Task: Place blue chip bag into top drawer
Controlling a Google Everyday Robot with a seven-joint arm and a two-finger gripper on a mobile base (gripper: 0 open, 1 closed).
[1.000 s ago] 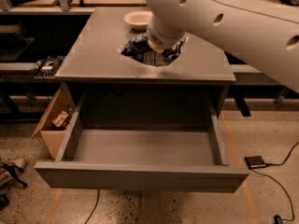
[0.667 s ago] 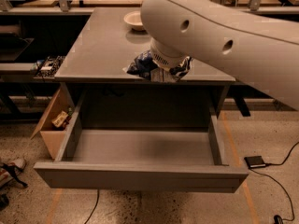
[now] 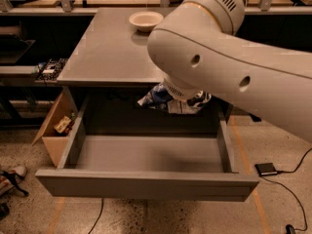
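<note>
Next, I release the blue chip bag in the shadowed back of the open top drawer (image 3: 169, 109), near its middle.
The blue chip bag (image 3: 170, 101), dark blue foil with white patches, hangs in the air just past the cabinet top's front edge, above the back of the open top drawer (image 3: 146, 185). It sticks out from under the big white arm, which hides most of my gripper (image 3: 181, 95). The gripper sits right over the bag and carries it. The drawer is pulled fully out, grey, shallow, with nothing showing inside it.
A cream bowl (image 3: 146, 20) stands at the back of the grey cabinet top (image 3: 105, 52). A tan cardboard box (image 3: 54, 130) with items sits on the floor left of the drawer. A black device (image 3: 266, 169) with cables lies on the floor at right.
The arm has carried the chip bag forward off the cabinet top and lowered it over the front edge, so it now hangs above the open drawer.
</note>
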